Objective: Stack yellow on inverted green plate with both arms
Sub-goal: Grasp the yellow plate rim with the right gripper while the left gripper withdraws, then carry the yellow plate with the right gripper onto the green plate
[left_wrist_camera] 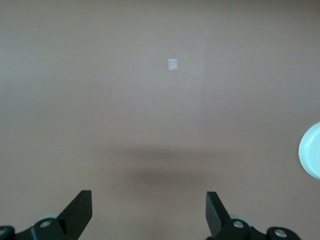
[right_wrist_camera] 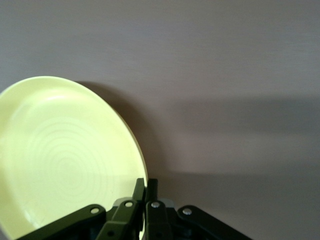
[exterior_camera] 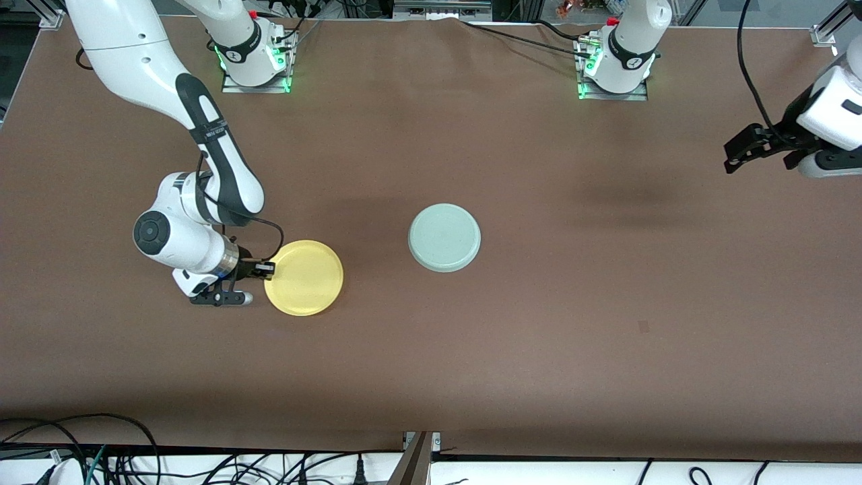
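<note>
I will release the yellow plate from my right gripper on the green plate's smooth bottom side (exterior_camera: pixel 448 230), slightly toward the arm bases.
The yellow plate (exterior_camera: pixel 304 277) lies level, low at the table, toward the right arm's end. My right gripper (exterior_camera: pixel 266 269) is shut on its rim at the edge toward the right arm's end; in the right wrist view the fingers (right_wrist_camera: pixel 146 187) pinch the rim of the yellow plate (right_wrist_camera: pixel 65 160). I cannot tell whether the plate is clear of the table. The green plate (exterior_camera: pixel 444 237) sits near the middle of the table, smooth underside up. My left gripper (exterior_camera: pixel 737 151) is open and empty, up in the air over the left arm's end of the table. The left wrist view shows the gripper (left_wrist_camera: pixel 149 207) and the green plate's edge (left_wrist_camera: pixel 312 150).
The brown table (exterior_camera: pixel 539 337) bears a small pale mark (exterior_camera: pixel 643 327), also seen in the left wrist view (left_wrist_camera: pixel 173 64). Cables lie along the table's edge nearest the front camera (exterior_camera: pixel 101 458). The arm bases stand at the edge farthest from that camera.
</note>
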Robot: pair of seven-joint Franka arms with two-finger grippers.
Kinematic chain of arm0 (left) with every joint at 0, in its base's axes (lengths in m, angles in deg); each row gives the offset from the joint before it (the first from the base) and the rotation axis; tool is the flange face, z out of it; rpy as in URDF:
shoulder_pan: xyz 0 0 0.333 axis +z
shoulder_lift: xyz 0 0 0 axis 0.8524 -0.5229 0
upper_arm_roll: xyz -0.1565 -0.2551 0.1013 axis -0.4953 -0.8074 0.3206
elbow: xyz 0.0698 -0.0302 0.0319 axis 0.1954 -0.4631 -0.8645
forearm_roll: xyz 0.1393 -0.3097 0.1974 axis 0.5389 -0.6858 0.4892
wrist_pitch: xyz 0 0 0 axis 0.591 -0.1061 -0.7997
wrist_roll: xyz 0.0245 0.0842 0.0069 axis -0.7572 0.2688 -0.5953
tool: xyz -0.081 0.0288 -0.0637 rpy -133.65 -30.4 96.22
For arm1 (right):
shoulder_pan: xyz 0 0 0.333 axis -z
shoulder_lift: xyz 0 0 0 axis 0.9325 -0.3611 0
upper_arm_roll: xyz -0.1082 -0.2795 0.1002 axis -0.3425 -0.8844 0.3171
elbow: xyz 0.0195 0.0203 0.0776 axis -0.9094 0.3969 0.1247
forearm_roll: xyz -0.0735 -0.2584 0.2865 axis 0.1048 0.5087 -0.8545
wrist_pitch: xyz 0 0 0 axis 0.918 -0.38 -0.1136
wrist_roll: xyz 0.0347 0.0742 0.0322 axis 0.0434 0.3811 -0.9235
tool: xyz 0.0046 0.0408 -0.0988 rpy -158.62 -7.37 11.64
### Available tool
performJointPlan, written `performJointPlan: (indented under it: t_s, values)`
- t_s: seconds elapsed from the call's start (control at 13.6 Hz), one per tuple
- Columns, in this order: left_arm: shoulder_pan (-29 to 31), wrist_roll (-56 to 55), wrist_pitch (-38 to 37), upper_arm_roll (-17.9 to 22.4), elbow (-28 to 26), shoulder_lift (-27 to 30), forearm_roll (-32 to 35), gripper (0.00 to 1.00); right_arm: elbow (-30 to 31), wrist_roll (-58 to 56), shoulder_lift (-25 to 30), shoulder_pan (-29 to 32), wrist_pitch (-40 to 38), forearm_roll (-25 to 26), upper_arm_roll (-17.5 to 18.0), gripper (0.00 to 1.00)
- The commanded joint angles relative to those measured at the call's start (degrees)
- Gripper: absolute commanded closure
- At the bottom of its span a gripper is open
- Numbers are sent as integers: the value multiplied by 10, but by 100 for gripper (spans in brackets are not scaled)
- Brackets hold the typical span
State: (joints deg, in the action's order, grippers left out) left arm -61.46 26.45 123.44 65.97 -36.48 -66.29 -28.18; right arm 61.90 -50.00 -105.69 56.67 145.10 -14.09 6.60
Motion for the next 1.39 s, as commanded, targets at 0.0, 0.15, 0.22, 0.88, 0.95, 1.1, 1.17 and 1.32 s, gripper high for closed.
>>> performJointPlan:
  t_s: [0.0, 0.15, 0.22, 0.88, 0.95, 1.1, 1.17, 1.32]
  values:
    - [0, 9, -16, -4, 20, -7, -11, 0, -44, 79, 8, 1, -43, -10, 41, 100]
    - [1, 9, -16, -4, 21, -7, -10, 0, -78, 156, 8, -11, -54, -10, 74, 100]
    - [1, 9, -16, -4, 22, -8, -11, 0, -89, 191, 8, -21, -55, -10, 86, 100]
    - [-3, 7, -42, -21, 48, -19, -8, 0, -64, 393, 10, -168, -34, -7, 92, 100]
    - [-3, 8, -47, -23, 49, -19, -8, 0, -44, 393, 17, -168, -20, -6, 93, 100]
    - [-3, 7, -49, -26, 49, -19, -8, 0, -2, 393, 24, -177, 26, -6, 94, 100]
    - [-3, 8, -48, -26, 50, -19, -8, 0, 13, 393, 24, -185, 48, -6, 94, 100]
    - [-3, 5, -47, -24, 50, -19, -7, 0, 24, 398, 25, -197, 72, -7, 94, 100]
